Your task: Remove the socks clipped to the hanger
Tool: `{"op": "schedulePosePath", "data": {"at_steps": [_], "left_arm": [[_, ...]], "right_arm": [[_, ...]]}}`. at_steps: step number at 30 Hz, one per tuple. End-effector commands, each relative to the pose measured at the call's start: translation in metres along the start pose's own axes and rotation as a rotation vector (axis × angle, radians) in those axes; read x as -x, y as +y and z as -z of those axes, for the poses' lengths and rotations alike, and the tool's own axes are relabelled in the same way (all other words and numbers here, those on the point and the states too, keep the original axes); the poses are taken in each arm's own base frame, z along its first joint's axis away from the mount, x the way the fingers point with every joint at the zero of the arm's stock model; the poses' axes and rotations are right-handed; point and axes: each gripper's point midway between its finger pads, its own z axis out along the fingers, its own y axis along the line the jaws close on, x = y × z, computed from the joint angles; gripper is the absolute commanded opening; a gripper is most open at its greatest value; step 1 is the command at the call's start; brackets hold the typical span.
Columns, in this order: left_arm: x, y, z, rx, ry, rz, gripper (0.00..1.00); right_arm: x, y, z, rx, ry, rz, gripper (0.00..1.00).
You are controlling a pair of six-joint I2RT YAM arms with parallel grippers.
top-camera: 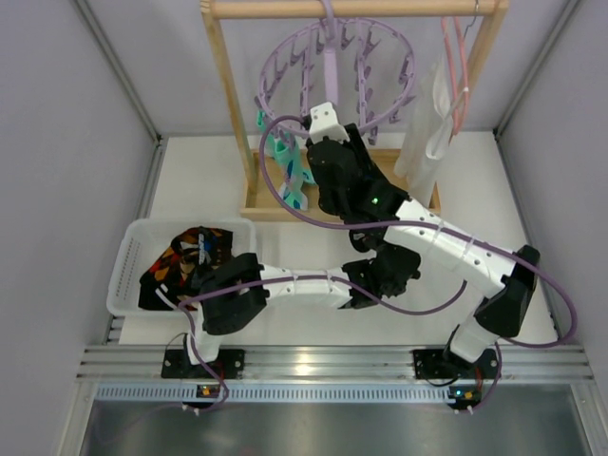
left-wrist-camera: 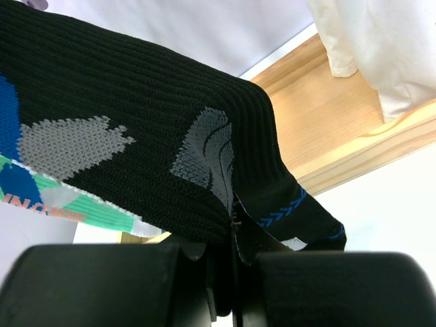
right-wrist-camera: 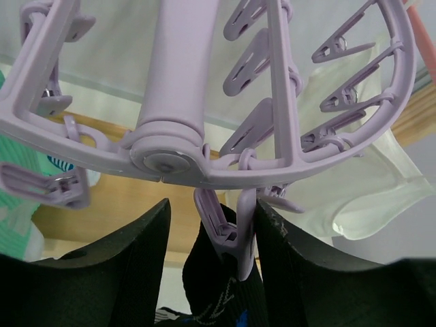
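Observation:
I will use my left gripper to release the black sock, leaving it on top of the removed socks in the white basket point(top-camera: 211, 263).
The lavender round hanger point(top-camera: 337, 76) hangs from the wooden rack, and its hub and ring fill the right wrist view point(right-wrist-camera: 177, 82). A black sock with blue marks point(right-wrist-camera: 218, 293) hangs from one clip peg point(right-wrist-camera: 228, 238). My right gripper point(right-wrist-camera: 214, 204) is open, with its jaws on either side of that peg; in the top view it point(top-camera: 328, 142) is raised under the ring. My left gripper point(left-wrist-camera: 231, 238) is shut on the black sock point(left-wrist-camera: 136, 102) lower down and is partly hidden under the right arm in the top view. A teal-and-white sock point(top-camera: 285, 166) is still clipped at the left.
A white basket point(top-camera: 128, 271) at the near left holds several removed socks point(top-camera: 190, 252). A long white cloth point(top-camera: 427, 133) hangs on a pink clothes hanger point(top-camera: 456, 66) at the right of the rack. The rack's wooden base point(left-wrist-camera: 340, 136) lies behind the sock.

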Motion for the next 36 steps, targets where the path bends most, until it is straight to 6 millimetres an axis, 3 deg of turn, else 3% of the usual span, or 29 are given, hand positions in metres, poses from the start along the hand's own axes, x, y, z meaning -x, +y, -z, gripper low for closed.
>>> {"op": "schedulePosePath", "data": {"at_steps": [1,7,14,19,20,22,23,24,26,29,36], "left_arm": [[0.024,0.010,0.004,0.013,-0.028,0.069,0.00],[0.023,0.011,0.005,0.011,-0.028,0.074,0.00],[0.017,0.004,0.005,-0.019,-0.036,0.093,0.00],[0.000,0.006,0.004,-0.024,-0.020,0.115,0.00],[-0.011,0.007,0.005,-0.027,-0.010,0.099,0.00],[-0.014,0.021,0.009,-0.022,-0.008,0.147,0.00],[-0.030,0.021,0.012,-0.031,0.005,0.143,0.00],[-0.024,0.035,0.016,-0.030,-0.004,0.183,0.00],[-0.041,0.043,0.023,-0.034,0.024,0.184,0.00],[-0.049,0.065,0.032,-0.044,0.057,0.227,0.00],[-0.065,0.146,0.043,-0.033,0.132,0.386,0.00]], "right_arm": [[0.020,-0.021,0.004,-0.076,-0.054,-0.081,0.50],[0.018,-0.026,0.001,-0.115,-0.054,-0.061,0.40],[0.020,-0.029,0.001,-0.126,-0.056,-0.052,0.07],[0.020,-0.031,0.006,-0.089,-0.058,-0.083,0.05],[0.022,-0.032,0.008,-0.063,-0.067,-0.097,0.05],[0.021,-0.033,0.011,-0.016,-0.068,-0.125,0.05],[0.021,-0.036,0.010,-0.007,-0.069,-0.135,0.05],[0.017,-0.036,0.010,0.008,-0.062,-0.133,0.05],[0.017,-0.037,0.009,0.055,-0.061,-0.160,0.05],[0.007,-0.043,0.005,0.100,-0.043,-0.177,0.06],[-0.019,-0.063,0.000,0.233,-0.042,-0.311,0.11]]}}
